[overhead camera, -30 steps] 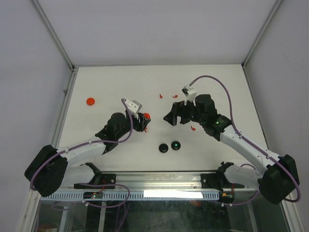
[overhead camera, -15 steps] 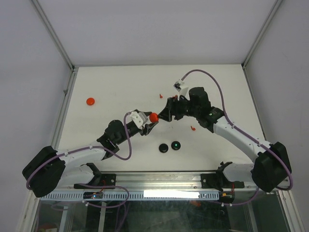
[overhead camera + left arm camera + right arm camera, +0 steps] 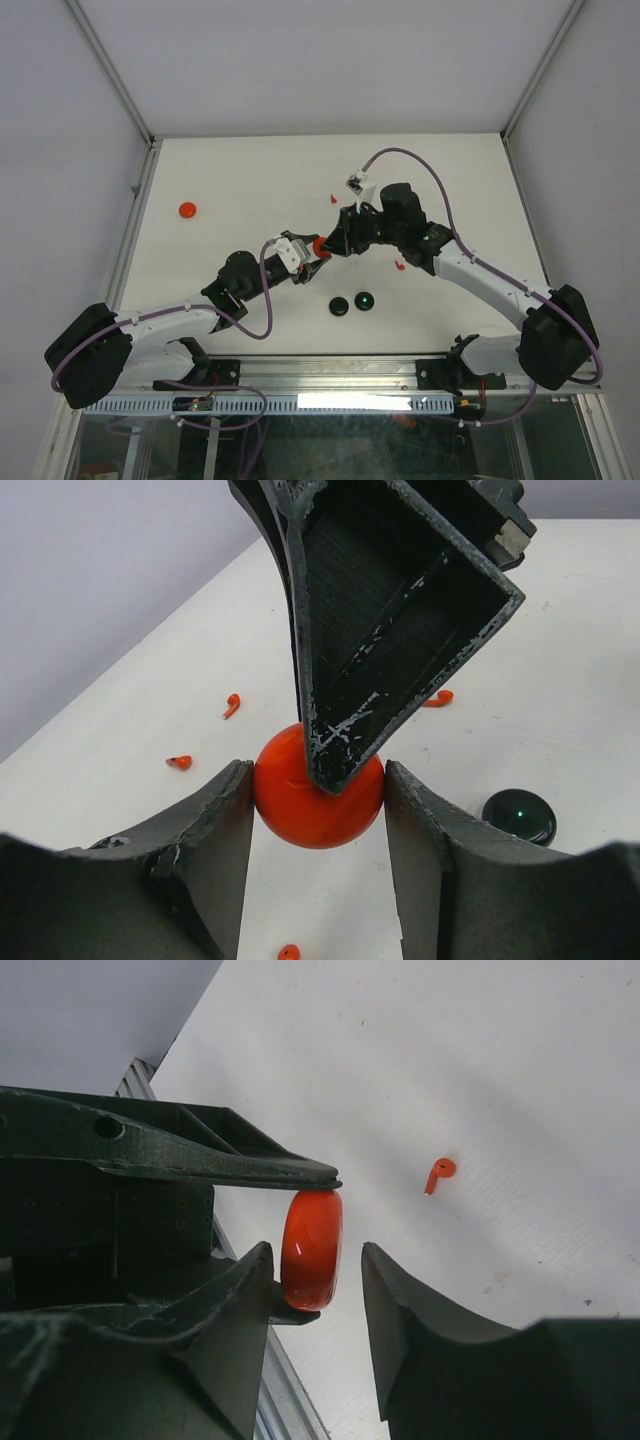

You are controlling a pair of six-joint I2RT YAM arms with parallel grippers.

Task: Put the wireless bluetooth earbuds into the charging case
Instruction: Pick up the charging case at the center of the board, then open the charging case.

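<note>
The left gripper pinches the charging case across its rim, so it should turn and take the charging case's flat sides [image 3: 286,805] while the right gripper holds the charging case.
A red round charging case [image 3: 318,243] hangs above the table, and my left gripper [image 3: 311,252] is shut on its rim. The left wrist view shows the case [image 3: 295,805] pinched between both pads of the left gripper [image 3: 318,776]. My right gripper [image 3: 331,242] straddles the same case [image 3: 311,1250] across its flat faces; the right gripper [image 3: 317,1252] is open, with a gap on one side. Tiny red earbuds [image 3: 232,705] [image 3: 437,698] [image 3: 438,1172] lie loose on the table, and none is held.
Two black round discs [image 3: 340,306] [image 3: 366,299] lie near the front middle, one showing a green light. A red disc [image 3: 187,209] lies at the far left. More red earbuds [image 3: 332,198] [image 3: 399,265] sit near the right arm. Metal rails edge the table.
My left gripper carried the red case right and up to the middle. My right gripper swung left to meet it, and its jaws narrowed around the case.
</note>
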